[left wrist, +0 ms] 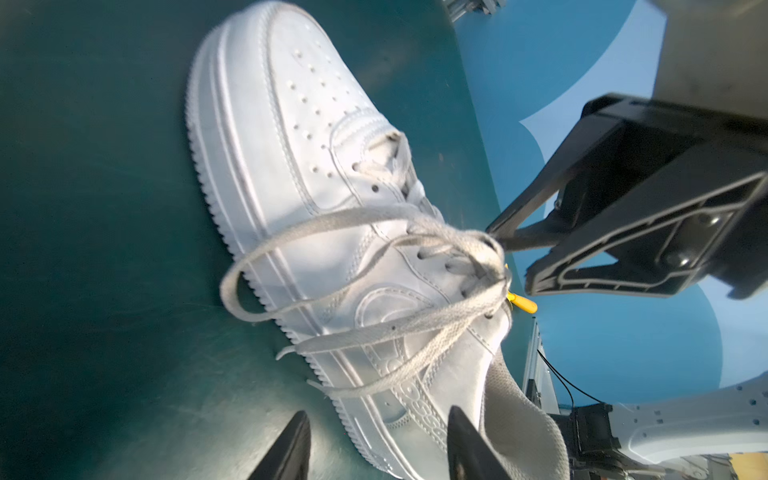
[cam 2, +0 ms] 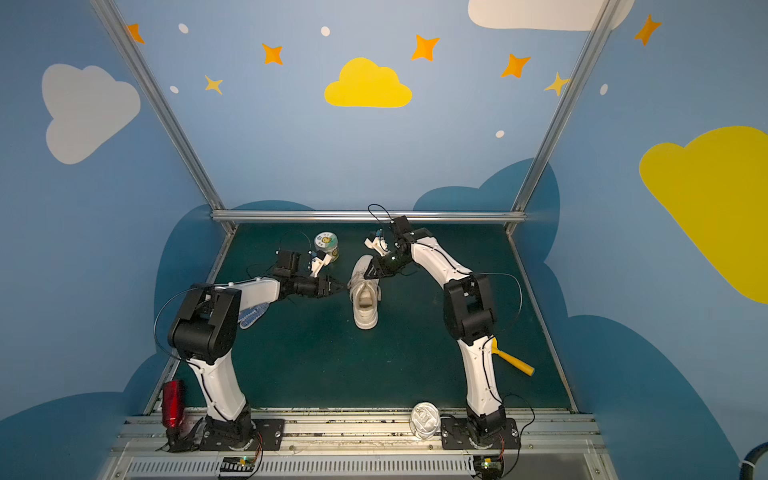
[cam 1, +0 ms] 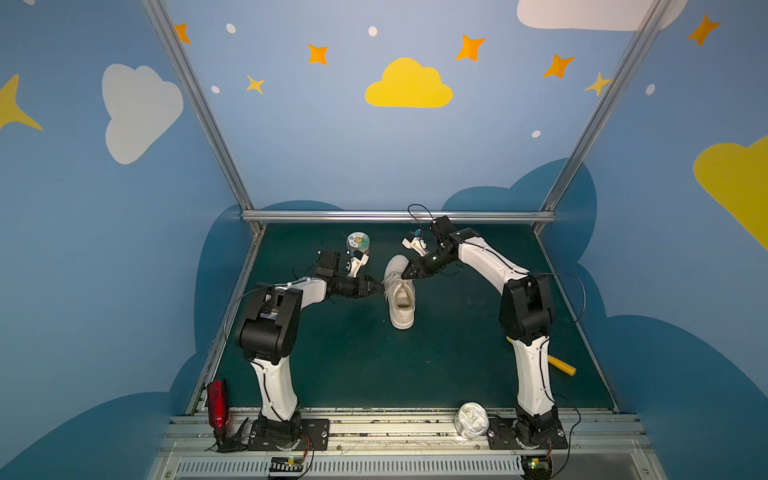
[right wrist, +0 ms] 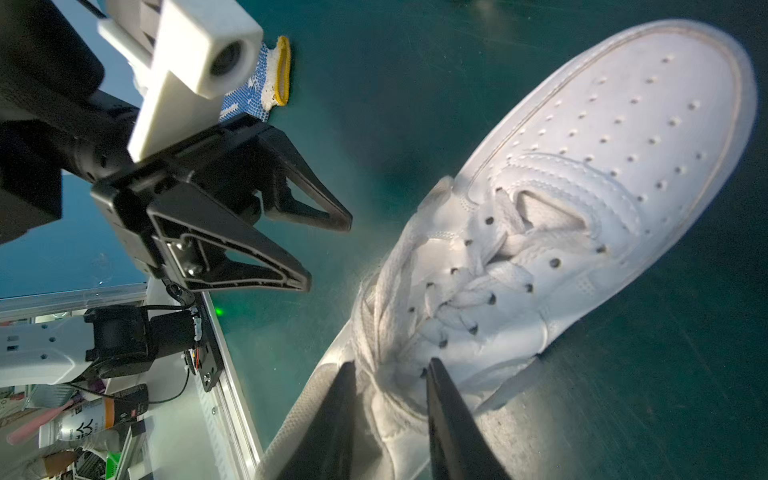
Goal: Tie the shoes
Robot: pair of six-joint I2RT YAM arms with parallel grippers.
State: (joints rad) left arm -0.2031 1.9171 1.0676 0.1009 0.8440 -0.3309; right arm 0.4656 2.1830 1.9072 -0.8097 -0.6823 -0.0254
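Observation:
Both lace ends hang slack over the side of the shoe. Next, my left gripper pinches the lower lace (left wrist: 400,372) and keeps it tight while my right gripper takes the bunch of lace.
A white low-top sneaker, the shoes (cam 1: 400,299) (cam 2: 365,301), lies mid-mat with its toe pointing to the far rail. Its flat white laces (left wrist: 332,220) hang in loose loops over the side nearest the left arm and gather at the top eyelets. My right gripper (cam 1: 404,275) (right wrist: 391,361) is over the tongue, open at the bunched laces there; the left wrist view shows no lace held between its fingers (left wrist: 509,255). My left gripper (cam 1: 379,286) (left wrist: 379,411) stands open beside the shoe's side, with nothing between its fingers.
A can with a colourful lid (cam 1: 358,243) stands far left of the shoe. A blue-dotted white glove (cam 2: 253,316) lies under the left arm. A yellow-handled tool (cam 1: 561,365) lies at the right, a red bottle (cam 1: 217,403) and a silver can (cam 1: 471,419) at the front rail.

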